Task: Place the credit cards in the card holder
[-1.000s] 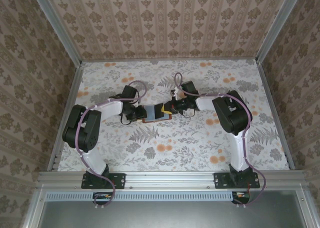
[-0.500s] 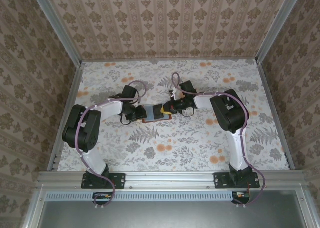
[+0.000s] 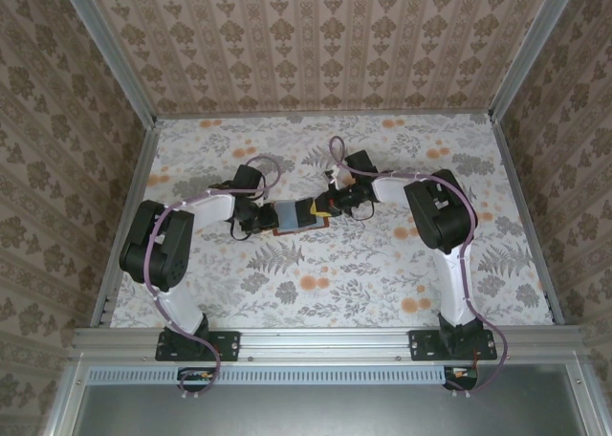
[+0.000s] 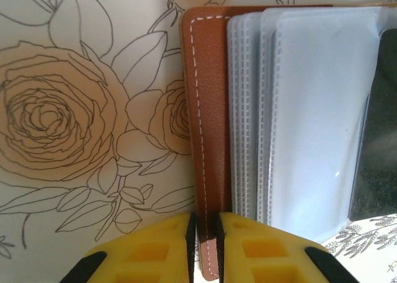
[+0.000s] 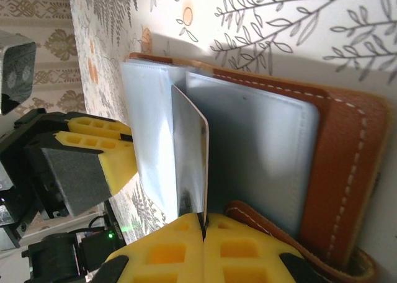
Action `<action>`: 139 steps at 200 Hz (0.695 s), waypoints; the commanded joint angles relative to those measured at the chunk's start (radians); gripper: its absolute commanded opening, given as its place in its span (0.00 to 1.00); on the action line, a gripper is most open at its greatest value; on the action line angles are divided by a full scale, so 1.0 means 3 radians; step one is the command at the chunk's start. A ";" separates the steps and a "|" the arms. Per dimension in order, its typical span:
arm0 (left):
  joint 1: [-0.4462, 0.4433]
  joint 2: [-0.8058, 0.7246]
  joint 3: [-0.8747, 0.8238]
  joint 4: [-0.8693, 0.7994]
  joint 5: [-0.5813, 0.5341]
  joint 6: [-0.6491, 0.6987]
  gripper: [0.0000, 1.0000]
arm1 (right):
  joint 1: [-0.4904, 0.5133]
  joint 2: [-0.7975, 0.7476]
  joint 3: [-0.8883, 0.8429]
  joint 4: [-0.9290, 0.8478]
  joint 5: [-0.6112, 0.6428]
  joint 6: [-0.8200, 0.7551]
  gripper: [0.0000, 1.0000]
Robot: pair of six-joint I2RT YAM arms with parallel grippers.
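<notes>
My left gripper will open and take the stitched edge nearer the middle (image 4: 209,152) before my right gripper puts the card in, because it is pinching the cover close to its corner.
The reddish-brown card holder (image 3: 298,217) lies open on the cloth between both grippers. My left gripper (image 4: 205,242) is shut on the stitched leather cover (image 4: 206,109) at its left edge, next to the clear plastic pockets (image 4: 310,109). My right gripper (image 5: 203,224) is shut on one silvery credit card (image 5: 189,149). The card stands on edge over the pockets (image 5: 260,146), and its far end reaches in among the pocket leaves. The clasp tab (image 5: 291,233) curls beside the right fingers. From above, the left gripper (image 3: 260,216) and the right gripper (image 3: 325,205) face each other across the holder.
A floral cloth (image 3: 344,264) covers the table. Wallpapered walls and metal rails (image 3: 134,216) close it in on three sides. The left gripper's yellow fingers (image 5: 99,152) sit close beyond the pockets in the right wrist view.
The left jaws have narrowed onto the leather cover. The right gripper has edged a little left over the holder with the card.
</notes>
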 commanded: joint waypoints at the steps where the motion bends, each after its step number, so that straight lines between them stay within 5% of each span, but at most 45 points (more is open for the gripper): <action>1: 0.0005 0.0048 -0.0072 -0.0101 -0.0057 0.0053 0.17 | -0.0018 0.0020 0.0032 -0.0265 0.0138 -0.0142 0.04; 139: 0.0012 -0.0135 0.0019 -0.0255 -0.0206 0.0094 0.17 | 0.0033 0.0187 0.0197 -0.0105 -0.0138 0.0012 0.04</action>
